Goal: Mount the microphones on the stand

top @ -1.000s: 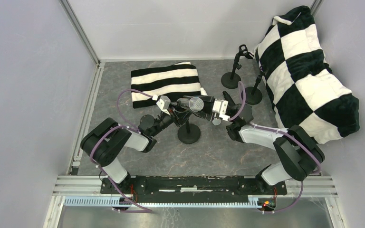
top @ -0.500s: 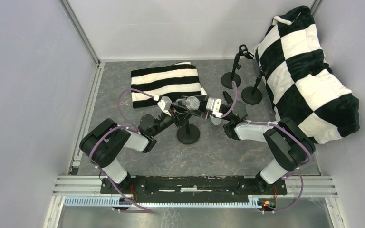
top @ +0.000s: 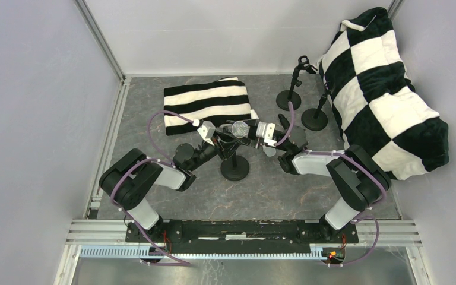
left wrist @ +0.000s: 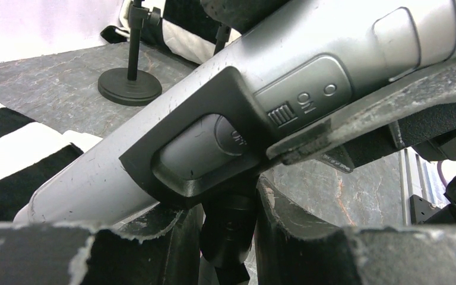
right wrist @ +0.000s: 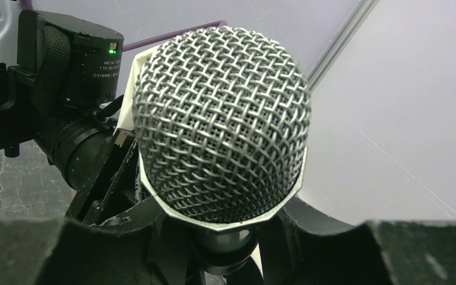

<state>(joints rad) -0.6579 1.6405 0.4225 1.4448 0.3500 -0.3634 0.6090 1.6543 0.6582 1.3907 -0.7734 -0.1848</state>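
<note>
My left gripper should release the middle stand, now just under the microphone's body, on the table (top: 149, 126) between the striped cloth and the metal rail.
The silver-grey microphone (top: 240, 127) sits tilted on the middle stand (top: 236, 170), its mesh head pointing up. My right gripper (top: 253, 131) is shut on its body; in the right wrist view the mesh head (right wrist: 219, 119) fills the frame above my right gripper (right wrist: 225, 240). My left gripper (top: 223, 142) is shut on the stand's black clip neck (left wrist: 231, 234), just under the microphone's body (left wrist: 273, 47) and the black clip around it. The microphone rests in the clip. The white and black microphones are partly in view on the table, beneath my right arm.
Two more black stands (top: 288, 98) (top: 315, 119) stand at the back right; one base also shows in the left wrist view (left wrist: 129, 86). A striped black-and-white cloth (top: 208, 104) lies at the back. A checkered bag (top: 386, 101) fills the right side.
My right gripper has carried the microphone a little to the left. My left gripper has kept its hold on the stand.
</note>
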